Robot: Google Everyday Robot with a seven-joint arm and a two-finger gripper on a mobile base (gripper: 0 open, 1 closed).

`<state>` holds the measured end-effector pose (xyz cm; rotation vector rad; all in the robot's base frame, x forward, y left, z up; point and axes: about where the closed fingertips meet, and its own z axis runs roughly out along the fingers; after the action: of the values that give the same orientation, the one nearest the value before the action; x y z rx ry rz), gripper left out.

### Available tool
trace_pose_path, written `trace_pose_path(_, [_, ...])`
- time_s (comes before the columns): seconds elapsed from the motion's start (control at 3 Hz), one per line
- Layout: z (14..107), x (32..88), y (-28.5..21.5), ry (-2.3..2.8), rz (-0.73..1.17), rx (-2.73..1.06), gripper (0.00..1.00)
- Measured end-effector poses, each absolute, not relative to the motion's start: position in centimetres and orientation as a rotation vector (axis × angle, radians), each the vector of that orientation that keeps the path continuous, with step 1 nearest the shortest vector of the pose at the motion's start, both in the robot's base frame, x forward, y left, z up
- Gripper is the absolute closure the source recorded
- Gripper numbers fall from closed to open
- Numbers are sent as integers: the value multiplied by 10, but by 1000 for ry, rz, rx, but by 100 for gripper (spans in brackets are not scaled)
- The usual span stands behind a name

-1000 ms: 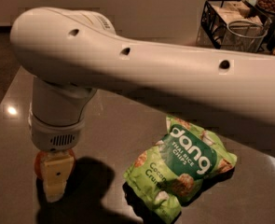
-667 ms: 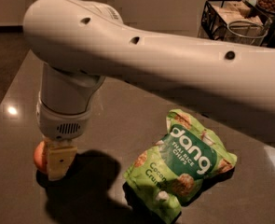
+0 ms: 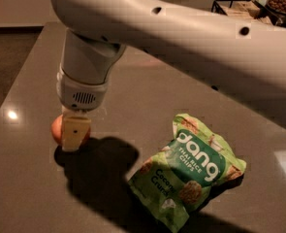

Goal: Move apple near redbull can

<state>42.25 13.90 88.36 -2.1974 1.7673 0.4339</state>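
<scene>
Next, my gripper lets go of the apple on the dark tabletop (image 3: 110,80) next to the Red Bull can, farther back than the green bag.
The apple (image 3: 57,128) is red-orange, and shows on both sides of a cream-coloured finger (image 3: 75,132), mostly on the left. My gripper (image 3: 73,134) hangs from the white wrist at centre left, shut on the apple and holding it just above the dark tabletop. Its shadow falls to the lower right. The redbull can is out of view; the big white arm (image 3: 191,38) covers much of the table's back.
A green bag of Dang rice chips (image 3: 188,171) lies on the dark glossy table (image 3: 26,178), right of the gripper. A black wire basket (image 3: 234,6) with items stands at the back right. The table's left edge runs near the floor (image 3: 7,57).
The gripper has moved away from the front edge and to the right, carrying the apple with it. The chips bag has stayed put.
</scene>
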Motion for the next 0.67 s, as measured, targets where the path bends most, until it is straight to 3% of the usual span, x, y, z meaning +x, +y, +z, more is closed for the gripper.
trace_pose_path(0.33, [889, 475, 118, 1934, 368, -2052, 100])
trace_pose_path(0.67, [887, 528, 87, 2111, 280, -1866, 100])
